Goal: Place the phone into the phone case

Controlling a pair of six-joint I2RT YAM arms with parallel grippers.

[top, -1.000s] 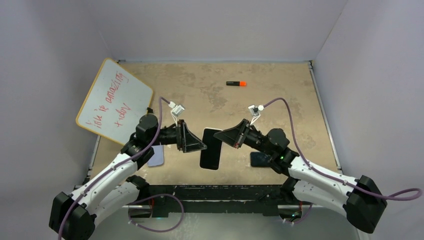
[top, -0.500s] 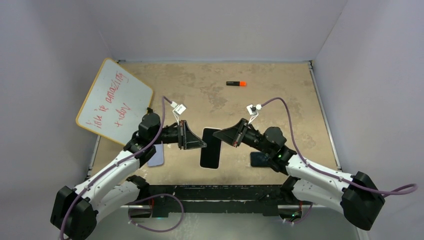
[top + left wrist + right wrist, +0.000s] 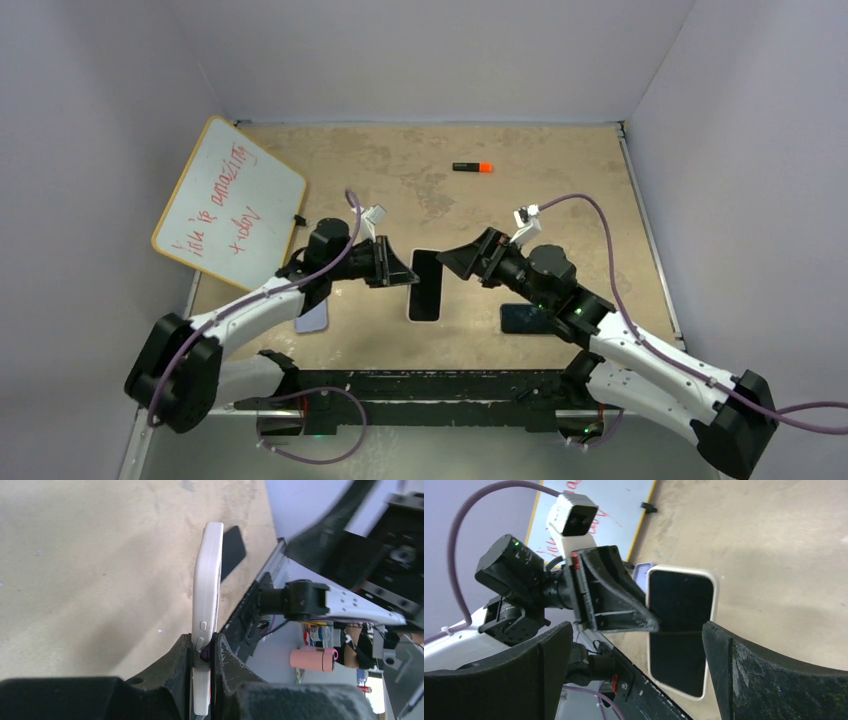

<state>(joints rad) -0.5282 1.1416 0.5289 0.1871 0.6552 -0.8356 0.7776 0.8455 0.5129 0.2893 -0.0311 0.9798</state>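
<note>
The robot's left gripper will set the phone in its white case down on the bare table's middle [image 3: 443, 255], in front of the marker.
The phone [image 3: 424, 288], black screen inside a white phone case, hangs above the table's front middle. My left gripper [image 3: 404, 274] is shut on its left long edge. In the left wrist view the white case [image 3: 207, 590] runs edge-on up from between the fingers of the left gripper [image 3: 204, 652]. My right gripper [image 3: 452, 262] stands open just right of the phone, not touching it. The right wrist view shows the phone's screen [image 3: 680, 605] with its white rim, framed by the wide-apart fingers of the right gripper [image 3: 638, 630].
A dark flat slab [image 3: 527, 318] lies on the table under the right arm. A lavender case [image 3: 313, 316] lies under the left arm. The whiteboard [image 3: 228, 203] leans at the back left. A black and orange marker [image 3: 472, 167] lies at the back.
The left gripper closed on the phone's edge, then the right gripper opened and let go. The phone has shifted slightly away from the near edge, and both arms moved with it.
</note>
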